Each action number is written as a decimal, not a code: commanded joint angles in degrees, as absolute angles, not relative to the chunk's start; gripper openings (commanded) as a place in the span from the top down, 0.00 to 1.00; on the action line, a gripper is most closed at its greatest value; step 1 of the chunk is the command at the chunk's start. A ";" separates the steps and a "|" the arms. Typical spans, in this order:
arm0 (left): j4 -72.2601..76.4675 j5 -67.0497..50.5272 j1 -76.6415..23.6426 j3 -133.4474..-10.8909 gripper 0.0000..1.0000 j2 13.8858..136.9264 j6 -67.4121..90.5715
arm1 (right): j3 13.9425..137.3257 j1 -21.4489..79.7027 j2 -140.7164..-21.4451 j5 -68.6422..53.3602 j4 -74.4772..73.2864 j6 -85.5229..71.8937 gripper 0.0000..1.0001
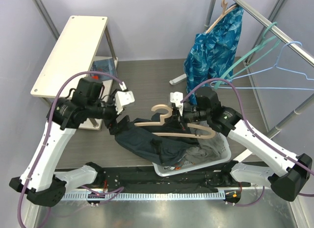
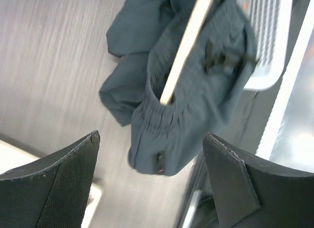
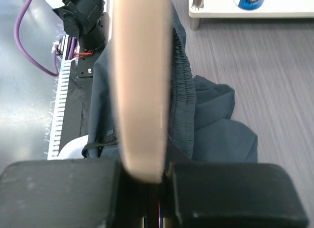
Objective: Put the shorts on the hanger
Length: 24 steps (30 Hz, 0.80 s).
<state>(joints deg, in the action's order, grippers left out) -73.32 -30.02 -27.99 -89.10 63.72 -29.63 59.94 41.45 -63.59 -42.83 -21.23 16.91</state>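
The hanger's tip sits loose in the waistband. Next, my left gripper pinches tip and waistband together (image 2: 162, 110), so that my right gripper is free for the waistband's other end.
The beige hanger (image 1: 164, 123) hangs in the air over the table, held by my right gripper (image 1: 184, 121), which is shut on it; its arm fills the right wrist view (image 3: 140, 81). The dark shorts (image 1: 147, 142) hang from the hanger's left arm, which runs into the elastic waistband (image 2: 184, 51). Their lower part droops toward the white basket (image 1: 223, 157). My left gripper (image 1: 115, 122) is open and empty just left of the waistband's end. In the left wrist view the shorts (image 2: 196, 105) hang apart from the fingers (image 2: 59, 181).
The basket holds a grey cloth (image 1: 202, 152). A blue leaf-patterned garment (image 1: 216, 46), a teal hanger (image 1: 250, 56) and a pale-blue wire hanger (image 1: 289, 66) hang on the rail at the back right. A white shelf unit (image 1: 73, 49) stands at the back left.
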 commanded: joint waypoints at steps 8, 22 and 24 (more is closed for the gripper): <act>-69.53 -34.79 -27.68 -77.09 0.17 61.96 -49.13 | 64.42 41.57 -62.14 -48.25 -19.86 25.22 0.99; -56.25 -36.92 -34.63 -70.50 0.95 60.30 -37.18 | 65.30 42.54 -63.46 -47.82 -15.64 22.77 0.99; -54.77 -34.29 -34.45 -69.44 1.00 58.64 -34.38 | 65.57 42.45 -62.32 -44.93 -16.78 20.84 0.67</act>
<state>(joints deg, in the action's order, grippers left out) -60.97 -34.96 -34.44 -70.83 62.33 -39.57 62.78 41.91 -64.05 -46.41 -21.45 23.59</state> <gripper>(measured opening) 0.093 0.121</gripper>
